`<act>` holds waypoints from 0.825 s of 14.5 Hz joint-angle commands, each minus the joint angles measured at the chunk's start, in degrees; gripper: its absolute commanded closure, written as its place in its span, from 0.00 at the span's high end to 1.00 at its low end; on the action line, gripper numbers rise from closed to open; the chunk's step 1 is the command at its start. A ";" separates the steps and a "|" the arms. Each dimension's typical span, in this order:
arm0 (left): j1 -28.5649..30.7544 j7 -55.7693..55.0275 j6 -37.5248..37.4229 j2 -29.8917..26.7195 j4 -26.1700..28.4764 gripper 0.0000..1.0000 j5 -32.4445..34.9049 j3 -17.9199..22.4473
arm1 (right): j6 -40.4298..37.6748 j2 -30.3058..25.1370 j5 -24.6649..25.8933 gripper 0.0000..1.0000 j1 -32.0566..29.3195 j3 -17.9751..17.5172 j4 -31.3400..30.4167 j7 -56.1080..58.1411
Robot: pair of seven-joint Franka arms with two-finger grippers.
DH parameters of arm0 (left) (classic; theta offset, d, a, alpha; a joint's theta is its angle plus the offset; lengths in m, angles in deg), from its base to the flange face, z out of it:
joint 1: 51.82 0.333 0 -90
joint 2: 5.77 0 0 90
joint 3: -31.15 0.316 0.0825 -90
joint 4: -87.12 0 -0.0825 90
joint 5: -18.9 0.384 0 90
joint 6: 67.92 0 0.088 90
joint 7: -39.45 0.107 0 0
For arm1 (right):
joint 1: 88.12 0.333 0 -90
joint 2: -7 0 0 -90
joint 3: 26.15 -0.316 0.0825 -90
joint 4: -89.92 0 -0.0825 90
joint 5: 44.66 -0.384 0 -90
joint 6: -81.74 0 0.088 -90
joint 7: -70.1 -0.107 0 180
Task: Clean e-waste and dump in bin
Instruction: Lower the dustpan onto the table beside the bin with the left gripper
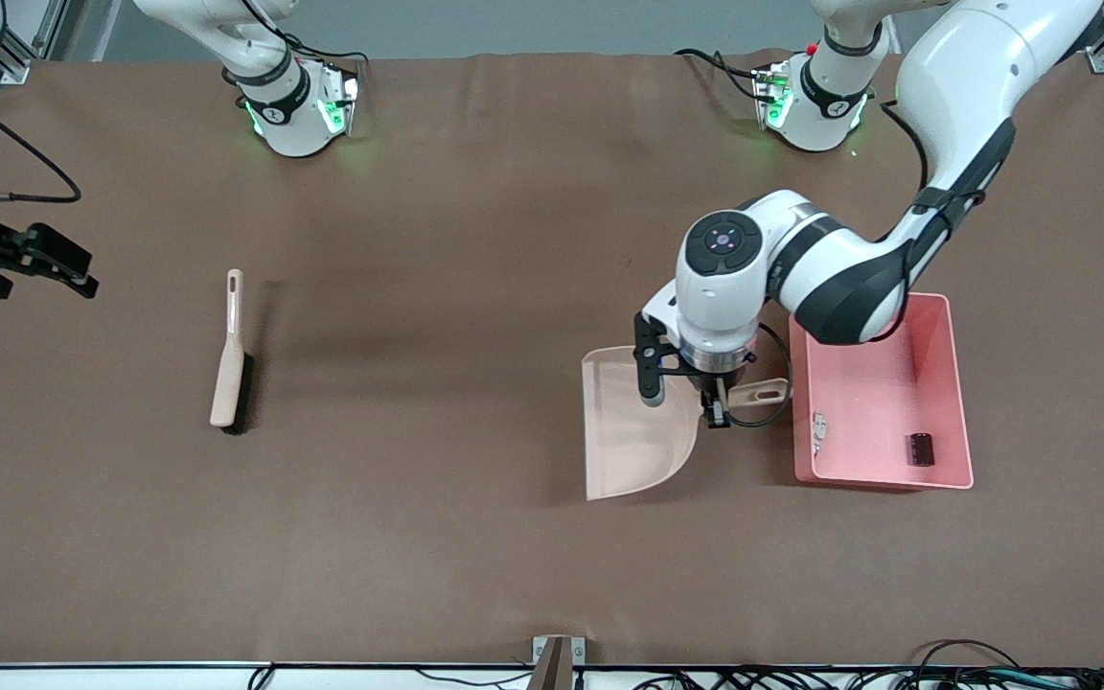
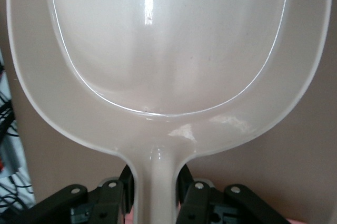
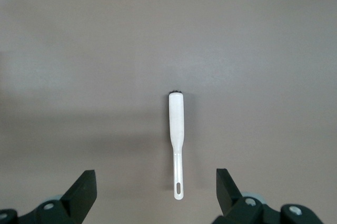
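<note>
The robot's left gripper should release the beige dustpan on the brown table (image 1: pixel 626 375) next to the pink bin, toward the brush.
The pink bin (image 1: pixel 960 393) stands toward the left arm's end of the table. Both pieces of e-waste lie in it: the white part (image 1: pixel 818 428) by the wall on the dustpan's side, and the dark ribbed block (image 1: pixel 919 448) near the corner nearest the front camera. My left gripper (image 1: pixel 717 402) is shut on the handle of the beige dustpan (image 1: pixel 629 431), which is held up above the table beside the bin. In the left wrist view the dustpan (image 2: pixel 168 50) is empty and my left gripper (image 2: pixel 154 182) clamps its handle. My right gripper (image 1: pixel 44 259) is open and empty, up in the air.
A beige brush (image 1: pixel 229 364) with dark bristles lies on the brown table toward the right arm's end. It shows in the right wrist view (image 3: pixel 176 129), below my open right gripper (image 3: pixel 156 187). Cables run along the table's near edge.
</note>
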 commanded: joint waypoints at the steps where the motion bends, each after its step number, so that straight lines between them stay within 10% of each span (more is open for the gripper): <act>1: -3.08 -1.67 1.09 2.72 -1.53 0.00 -1.29 1.63 | 0.59 -0.52 -0.82 1.00 -2.08 -0.78 -0.75 0.00; 12: -11.89 -5.63 5.04 3.17 3.12 0.00 -7.97 10.07 | -1.69 -0.61 -3.02 1.00 -4.73 0.19 -0.13 5.01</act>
